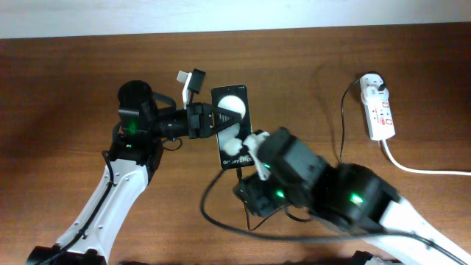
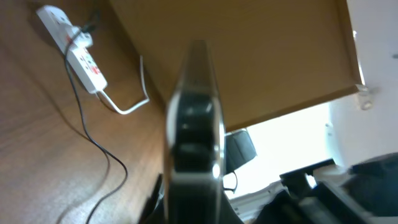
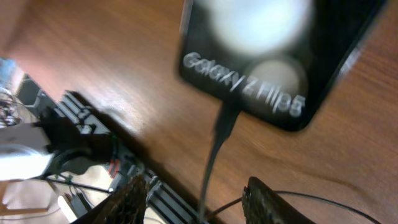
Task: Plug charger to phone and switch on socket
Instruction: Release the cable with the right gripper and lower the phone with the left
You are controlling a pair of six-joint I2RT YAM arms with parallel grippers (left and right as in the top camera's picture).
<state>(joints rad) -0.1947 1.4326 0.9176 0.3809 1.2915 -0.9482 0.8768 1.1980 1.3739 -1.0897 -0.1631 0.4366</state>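
The black phone, now near the table's middle, will be released by my left gripper flat on the wooden table (image 1: 248,140), just behind the loop of the black cable.
The black phone (image 1: 234,124) is held up above the table's middle, and my left gripper (image 1: 209,118) is shut on its left edge. In the left wrist view the phone (image 2: 194,124) stands edge-on between the jaws. The charger's thin black cable (image 1: 343,121) runs from a white plug at the far end of the white socket strip (image 1: 381,110) round to the phone. In the right wrist view the connector (image 3: 227,118) sits in the phone's (image 3: 273,50) lettered end. My right gripper (image 3: 199,202) is open, with the cable (image 3: 211,162) running between its fingers untouched.
The strip's thick white cord (image 1: 416,168) trails off to the right edge. A loop of black cable (image 1: 213,213) lies on the wooden table (image 1: 73,66) in front of the phone. The socket strip (image 2: 81,53) also shows in the left wrist view.
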